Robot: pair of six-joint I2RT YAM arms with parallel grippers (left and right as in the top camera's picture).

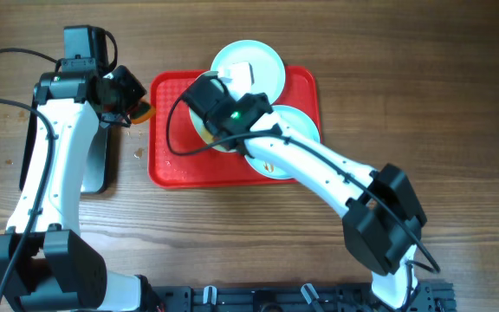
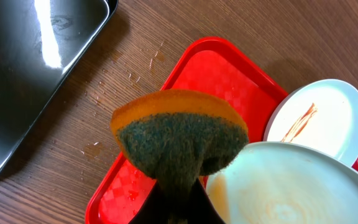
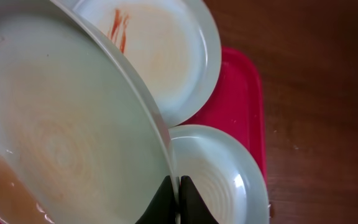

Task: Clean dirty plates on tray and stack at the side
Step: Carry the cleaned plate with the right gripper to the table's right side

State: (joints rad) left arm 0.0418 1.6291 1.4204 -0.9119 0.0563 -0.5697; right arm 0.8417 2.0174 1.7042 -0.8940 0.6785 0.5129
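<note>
Next, I let go of the held plate with my right gripper on the bare wood [image 1: 359,118] [image 3: 342,148] beside the red tray, opposite the black pan. The held plate is now tilted above the tray.
The red tray [image 1: 167,130] lies mid-table. My right gripper [image 3: 178,200] is shut on the rim of one plate [image 3: 61,124], holding it tilted above the tray [image 3: 244,93]; pale orange smears show on its face. A second plate [image 3: 154,50] with a brown-orange streak sits at the tray's far edge [image 1: 248,65]. The third plate [image 3: 222,180] lies flat under the held one [image 1: 301,126]. My left gripper [image 2: 179,208] is shut on an orange sponge with a green scouring face [image 2: 179,134], hovering over the tray's left edge [image 2: 216,81] just beside the held plate [image 2: 291,186].
A black metal pan [image 1: 98,165] lies left of the tray, under my left arm [image 2: 30,62]. Small crumbs and drips [image 1: 137,154] dot the wood between pan and tray. Bare wooden tabletop extends right of the tray [image 1: 423,87].
</note>
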